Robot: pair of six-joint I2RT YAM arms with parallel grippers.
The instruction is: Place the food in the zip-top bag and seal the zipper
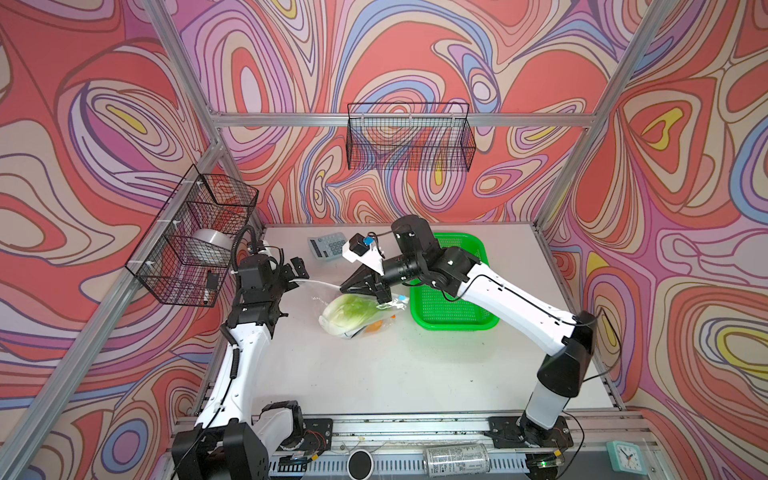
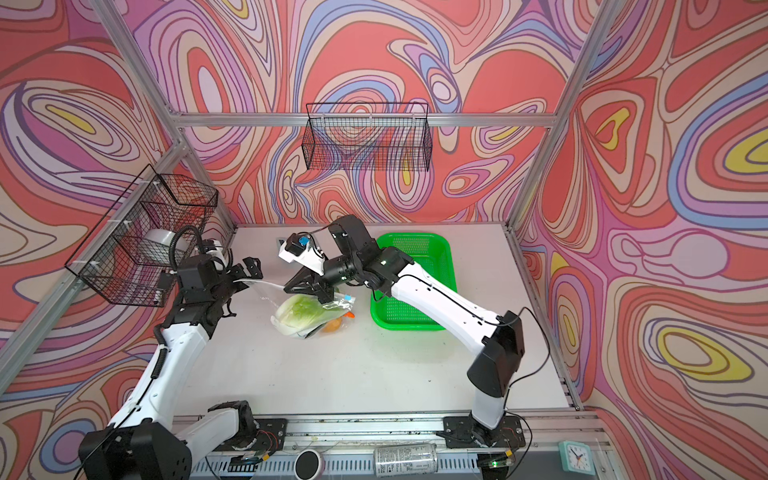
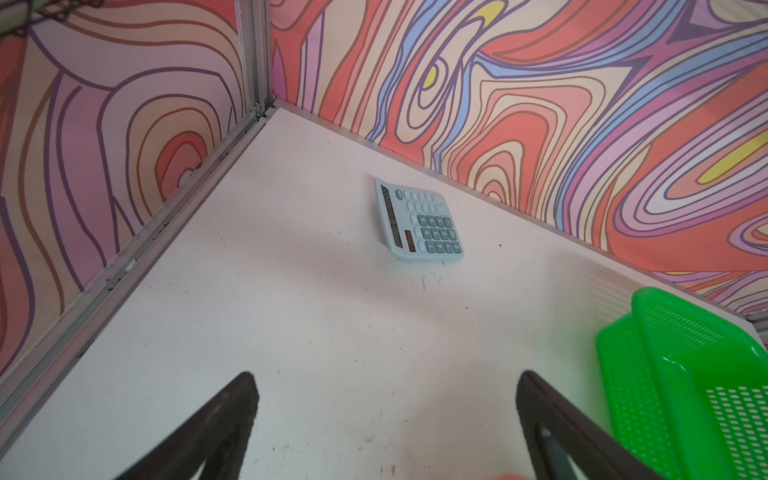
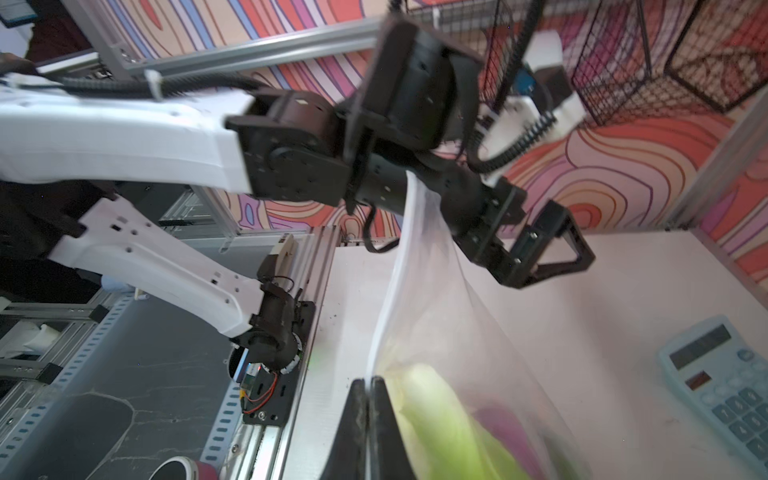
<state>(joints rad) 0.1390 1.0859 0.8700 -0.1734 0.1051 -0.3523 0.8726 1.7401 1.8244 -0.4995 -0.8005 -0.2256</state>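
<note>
My right gripper needs to put the zip-top bag down on the table (image 1: 331, 325) between my left arm and the green basket.
The clear zip-top bag (image 1: 320, 293) hangs from my right gripper above the table in both top views, holding the pale-green cabbage (image 1: 349, 309) and an orange piece of food (image 1: 376, 326). In the right wrist view a purple piece (image 4: 503, 424) shows beside the cabbage (image 4: 436, 415). My right gripper (image 1: 382, 297) (image 4: 369, 379) is shut on the white zipper (image 4: 395, 270), close to the blue slider (image 1: 404, 297). The strip runs up to my left arm (image 4: 415, 104). My left gripper (image 1: 297, 280) (image 3: 386, 376) is open at the bag's left end, nothing between its fingers.
A green perforated basket (image 1: 453, 291) (image 3: 685, 374) stands right of the bag, under my right arm. A pale-blue calculator (image 1: 326, 245) (image 3: 419, 224) lies near the back wall. Black wire baskets (image 1: 195, 237) hang on the left and back walls. A can (image 1: 455, 459) lies on the front rail.
</note>
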